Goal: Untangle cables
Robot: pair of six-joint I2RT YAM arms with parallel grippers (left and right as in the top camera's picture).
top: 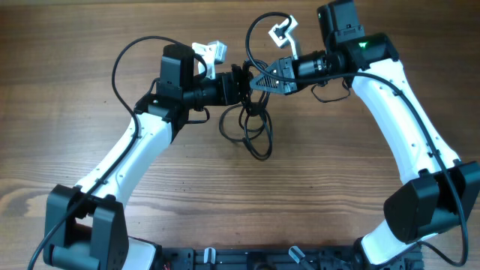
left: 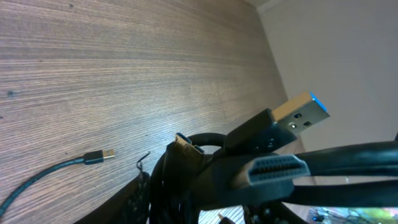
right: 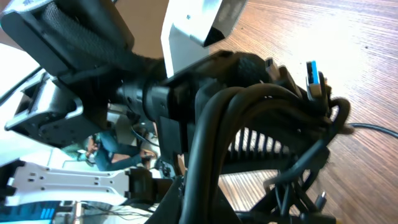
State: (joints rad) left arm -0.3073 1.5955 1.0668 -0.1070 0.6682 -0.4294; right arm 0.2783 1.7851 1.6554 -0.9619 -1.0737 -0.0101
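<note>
The robot's right gripper pinches the thick bundle while the left gripper is open at it, so next the left gripper should close on the cords [left: 210, 139] near the plugs and pull away.
The cables [top: 251, 129] are a tangle of thin black cords held above the wooden table between my two grippers, with loops hanging down toward the front. My left gripper [top: 241, 84] and right gripper [top: 259, 81] meet tip to tip, the right gripper shut on the bundle and the left gripper open at it. The left wrist view shows a blue-tongued USB plug [left: 302, 112] and a wide flat plug [left: 273, 168] sticking out above my left gripper [left: 249, 208]. In the right wrist view the thick bundle [right: 249, 124] runs through my right gripper [right: 236, 199], with the same blue plug [right: 314, 73] at its far end.
A braided cord with a small silver-tipped plug [left: 99, 155] lies on the table [top: 75, 112]. One cord loops up toward the back [top: 259, 30]. White camera brackets [top: 211, 51] sit on the wrists. The arm bases stand at the front edge.
</note>
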